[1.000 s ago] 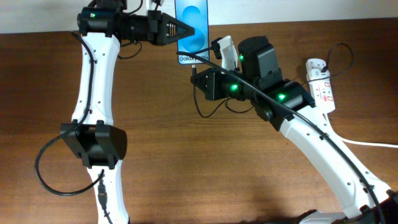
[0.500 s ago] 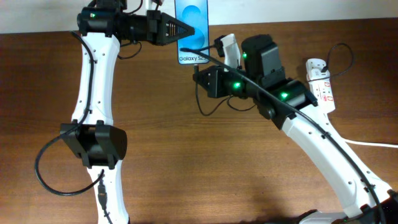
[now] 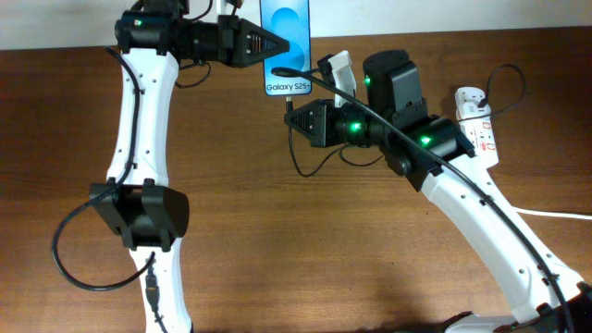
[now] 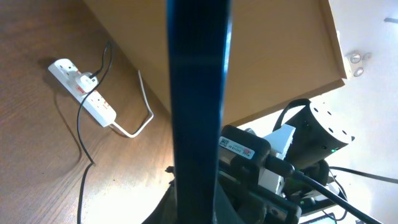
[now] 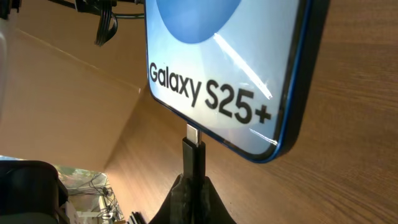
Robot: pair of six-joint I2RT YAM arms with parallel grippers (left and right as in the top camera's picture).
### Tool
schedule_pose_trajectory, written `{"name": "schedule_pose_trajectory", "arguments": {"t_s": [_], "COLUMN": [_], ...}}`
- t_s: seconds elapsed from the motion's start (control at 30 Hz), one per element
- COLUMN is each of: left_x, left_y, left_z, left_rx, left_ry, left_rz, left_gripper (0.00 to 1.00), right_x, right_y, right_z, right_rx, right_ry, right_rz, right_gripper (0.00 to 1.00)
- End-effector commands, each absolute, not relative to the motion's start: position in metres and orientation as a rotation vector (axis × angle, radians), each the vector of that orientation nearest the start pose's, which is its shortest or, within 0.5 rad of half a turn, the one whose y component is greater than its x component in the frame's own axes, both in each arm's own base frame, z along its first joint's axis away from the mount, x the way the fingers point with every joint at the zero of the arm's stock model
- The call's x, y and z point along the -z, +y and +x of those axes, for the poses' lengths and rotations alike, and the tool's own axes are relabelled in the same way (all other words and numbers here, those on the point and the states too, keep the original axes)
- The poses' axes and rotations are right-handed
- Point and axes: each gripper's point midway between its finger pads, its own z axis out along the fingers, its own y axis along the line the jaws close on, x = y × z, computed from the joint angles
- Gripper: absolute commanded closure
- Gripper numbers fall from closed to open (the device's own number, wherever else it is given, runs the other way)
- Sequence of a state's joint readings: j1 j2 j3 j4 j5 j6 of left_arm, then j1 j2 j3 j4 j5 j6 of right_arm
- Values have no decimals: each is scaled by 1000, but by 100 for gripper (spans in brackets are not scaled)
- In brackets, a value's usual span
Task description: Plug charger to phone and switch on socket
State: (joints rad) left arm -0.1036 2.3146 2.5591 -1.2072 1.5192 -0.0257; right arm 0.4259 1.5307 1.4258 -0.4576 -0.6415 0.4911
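Next, my left gripper lets go of the phone flat on the brown table [image 3: 294, 154] by the loop of the thin black cable.
My left gripper [image 3: 277, 46] is shut on the phone [image 3: 285, 37] and holds it at the table's far edge, its light blue "Galaxy S25+" screen facing up. In the left wrist view the phone [image 4: 196, 93] shows edge-on between the fingers [image 4: 193, 211]. My right gripper [image 3: 289, 118] is shut on the charger's black plug [image 5: 193, 152]. In the right wrist view its metal tip meets the phone's bottom edge [image 5: 230, 62]. The thin black cable [image 3: 302, 165] loops under the right wrist. The white socket [image 3: 478, 125] lies at the far right with an adapter in it.
The socket also shows in the left wrist view [image 4: 84, 93], with its thick white cord [image 4: 140, 118] running off. The cord leaves the overhead view at the right [image 3: 555, 213]. Both arms crowd the far middle of the brown table [image 3: 277, 240].
My right gripper has shifted slightly below the phone, and the whole "Galaxy S25+" text now shows. The left arm and the phone have held still.
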Motion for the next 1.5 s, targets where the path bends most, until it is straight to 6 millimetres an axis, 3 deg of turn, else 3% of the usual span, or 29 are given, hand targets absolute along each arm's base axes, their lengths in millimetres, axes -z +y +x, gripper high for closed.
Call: {"name": "schedule_pose_trajectory", "arguments": {"t_s": [0.0, 1.47], "left_x": [-376, -370], "left_y": [-223, -223], "left_z": [437, 439], "left_rx": [1934, 1907], "left_ry": [1857, 1902], "left_rz": [728, 702], "left_gripper": [100, 100], "right_x": [-302, -310], "right_y": [276, 266], "right_z": [358, 383], "right_rx": [-1210, -1092], "right_ry": [2214, 2150], "right_rz": [-346, -251], "right_gripper": [96, 96]}}
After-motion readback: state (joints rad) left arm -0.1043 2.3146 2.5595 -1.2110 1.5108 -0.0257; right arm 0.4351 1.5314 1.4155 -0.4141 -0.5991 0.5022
